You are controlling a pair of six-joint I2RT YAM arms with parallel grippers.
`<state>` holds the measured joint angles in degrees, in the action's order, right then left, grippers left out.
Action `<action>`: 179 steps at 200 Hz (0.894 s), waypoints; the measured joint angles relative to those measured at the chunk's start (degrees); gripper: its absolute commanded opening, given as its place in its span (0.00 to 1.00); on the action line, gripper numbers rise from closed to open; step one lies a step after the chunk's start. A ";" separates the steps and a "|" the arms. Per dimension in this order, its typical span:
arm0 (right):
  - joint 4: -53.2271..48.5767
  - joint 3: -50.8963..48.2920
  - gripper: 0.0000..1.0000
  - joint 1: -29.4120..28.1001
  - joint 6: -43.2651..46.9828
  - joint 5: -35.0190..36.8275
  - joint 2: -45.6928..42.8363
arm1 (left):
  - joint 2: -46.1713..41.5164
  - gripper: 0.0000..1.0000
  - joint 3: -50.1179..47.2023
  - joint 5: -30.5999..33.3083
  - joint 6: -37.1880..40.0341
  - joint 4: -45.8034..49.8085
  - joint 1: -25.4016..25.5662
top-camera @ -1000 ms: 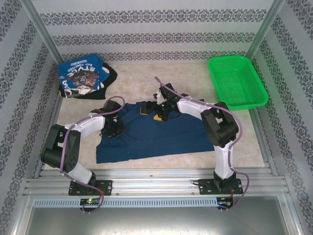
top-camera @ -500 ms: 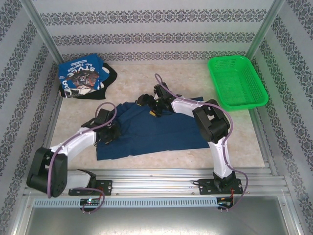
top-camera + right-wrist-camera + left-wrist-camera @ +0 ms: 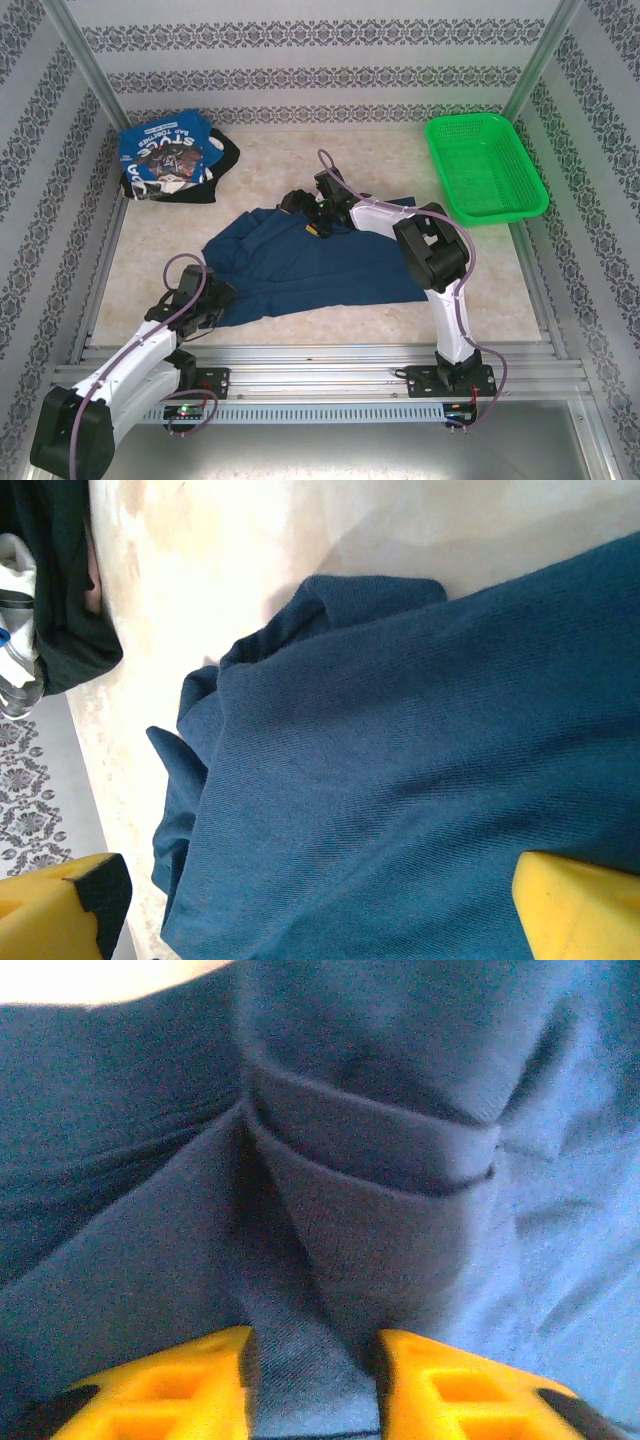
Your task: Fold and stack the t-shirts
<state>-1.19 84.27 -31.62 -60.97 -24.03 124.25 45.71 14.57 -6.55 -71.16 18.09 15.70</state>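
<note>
The side of the navy blue t-shirt is bunched beyond the t-shirt's near corner where the robot's left gripper sits, so that gripper should open, leave the corner and take the gathered cloth (image 3: 226, 257).
A navy blue t-shirt (image 3: 320, 265) lies partly spread on the middle of the table, its left side bunched into folds. My left gripper (image 3: 205, 300) sits low at the shirt's near-left corner. Its yellow fingers (image 3: 190, 1380) stand apart, and a pleat of the cloth (image 3: 380, 1190) and the hem lie loose between them. My right gripper (image 3: 305, 212) hovers wide open over the shirt's far edge (image 3: 400, 760), holding nothing. At the back left lies a blue t-shirt with white lettering (image 3: 160, 155) on top of a black one (image 3: 225, 155).
A green mesh basket (image 3: 485, 165) stands at the back right. Patterned walls and metal posts close in the table on three sides. Bare tabletop (image 3: 330, 160) lies between the pile and the basket, and the metal rail (image 3: 320, 365) runs along the near edge.
My left arm has drawn back toward the near-left corner along the shirt and its jaws have parted. The right gripper shifted slightly left over the far edge, then stayed still.
</note>
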 measured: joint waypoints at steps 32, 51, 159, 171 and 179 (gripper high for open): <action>-0.07 0.00 0.98 -0.02 0.68 -0.02 0.00 | -4.24 0.44 3.74 3.17 -1.11 8.39 0.00; -0.48 0.00 0.98 -0.04 2.27 0.00 -0.22 | -7.19 0.46 11.04 7.13 0.26 15.08 0.00; -10.19 -1.36 0.98 -0.52 20.22 -1.62 -14.12 | 23.28 0.61 41.09 -6.27 41.97 22.58 -3.93; -11.43 -2.32 0.98 -0.52 22.43 -2.05 -16.94 | 27.98 0.58 42.25 -8.55 47.04 24.76 -4.31; -12.24 -3.37 0.98 -0.52 23.63 -2.38 -19.23 | 30.23 0.57 42.60 -9.49 49.57 25.70 -4.46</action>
<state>-13.43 80.90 -32.14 -37.34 -26.41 105.01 75.94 57.17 -16.03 -21.58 43.79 11.25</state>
